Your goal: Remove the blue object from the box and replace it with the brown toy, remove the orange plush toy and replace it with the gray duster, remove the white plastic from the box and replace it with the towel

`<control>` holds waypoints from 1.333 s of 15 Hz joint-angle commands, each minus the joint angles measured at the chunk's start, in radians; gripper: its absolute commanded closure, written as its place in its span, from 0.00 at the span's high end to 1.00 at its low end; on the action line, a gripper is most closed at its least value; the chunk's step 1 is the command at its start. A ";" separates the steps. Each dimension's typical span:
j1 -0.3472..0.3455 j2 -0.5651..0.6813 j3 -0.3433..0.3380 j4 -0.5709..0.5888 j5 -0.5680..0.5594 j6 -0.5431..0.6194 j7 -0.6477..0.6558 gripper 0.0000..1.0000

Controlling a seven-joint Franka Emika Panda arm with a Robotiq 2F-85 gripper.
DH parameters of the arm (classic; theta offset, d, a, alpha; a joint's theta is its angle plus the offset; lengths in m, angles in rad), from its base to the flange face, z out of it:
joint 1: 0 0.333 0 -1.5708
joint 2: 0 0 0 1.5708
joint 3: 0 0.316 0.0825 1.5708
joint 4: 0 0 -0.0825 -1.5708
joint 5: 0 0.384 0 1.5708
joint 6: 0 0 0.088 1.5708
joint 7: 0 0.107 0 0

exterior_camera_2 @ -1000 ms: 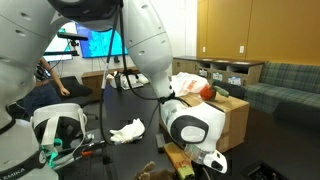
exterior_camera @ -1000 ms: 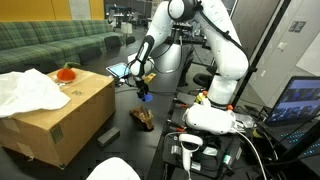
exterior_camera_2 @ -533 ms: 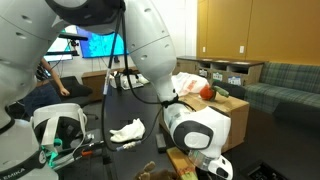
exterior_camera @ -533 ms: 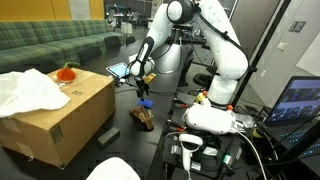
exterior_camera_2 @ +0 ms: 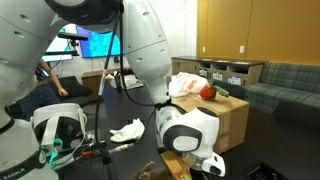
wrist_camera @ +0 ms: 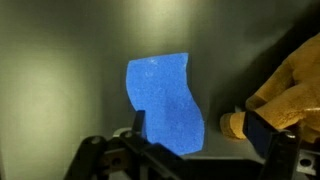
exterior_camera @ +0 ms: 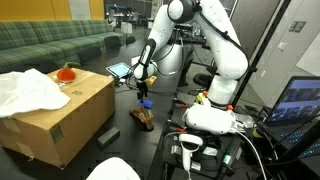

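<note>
The robot's gripper needs to next go to the brown toy's middle (exterior_camera: 143,118) (wrist_camera: 298,103), beside the blue object, and close there.
My gripper (exterior_camera: 143,90) hangs over the dark table beside the cardboard box (exterior_camera: 60,120), with its jaws wide apart. The blue object (exterior_camera: 144,101) is just below it. In the wrist view the blue object (wrist_camera: 165,105) is a flat wavy piece by the left finger (wrist_camera: 137,126), clear of the right one. The brown toy (exterior_camera: 143,118) lies on the table close by and shows at the right of the wrist view (wrist_camera: 285,85). The orange plush toy (exterior_camera: 67,72) and the white plastic (exterior_camera: 25,90) sit on top of the box. A white towel (exterior_camera_2: 127,130) lies on the table.
A grey block (exterior_camera: 108,135) lies at the box's foot. A green couch (exterior_camera: 50,45) stands behind the box. The robot's base (exterior_camera: 210,120) with cables and a laptop (exterior_camera: 295,100) are at the right. The box also shows in an exterior view (exterior_camera_2: 232,115).
The blue object shows slightly lower under the gripper than a second ago. The arm has hardly moved.
</note>
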 commanded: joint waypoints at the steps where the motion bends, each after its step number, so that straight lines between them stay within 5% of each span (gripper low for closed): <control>1: -0.018 -0.091 0.032 -0.126 -0.024 0.095 -0.085 1.00; 12: -0.096 -0.199 0.263 -0.196 0.129 0.025 -0.225 1.00; 15: -0.067 -0.200 0.266 -0.203 0.150 0.012 -0.200 1.00; 20: 0.030 -0.231 0.175 -0.260 0.112 0.075 -0.066 1.00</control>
